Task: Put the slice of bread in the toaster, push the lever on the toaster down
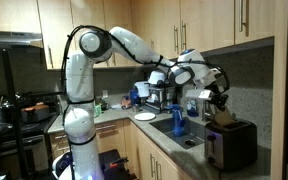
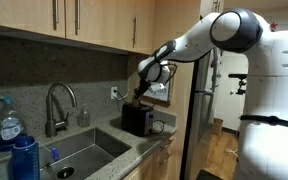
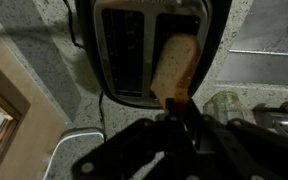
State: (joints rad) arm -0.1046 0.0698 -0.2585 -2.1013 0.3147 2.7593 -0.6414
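My gripper is going to release the slice of bread in the toaster slot nearer the sink (image 1: 224,122) (image 3: 178,55).
In the wrist view the slice of bread (image 3: 175,65) is tan and held on edge, its near end pinched in my gripper (image 3: 176,104), which is shut on it. It hangs just over one slot of the black-and-metal toaster (image 3: 124,50). In both exterior views my gripper (image 1: 219,99) (image 2: 141,86) hovers directly above the toaster (image 1: 231,143) (image 2: 136,119), which stands on the counter beside the sink. The toaster's lever shows on its end panel.
A steel sink (image 2: 74,150) with a tall faucet (image 2: 60,100) lies next to the toaster. A blue bottle (image 2: 22,155) stands by it. A round white plate (image 1: 144,116) and a dark taller appliance (image 1: 160,97) sit farther along the counter. Cabinets (image 2: 84,20) hang overhead.
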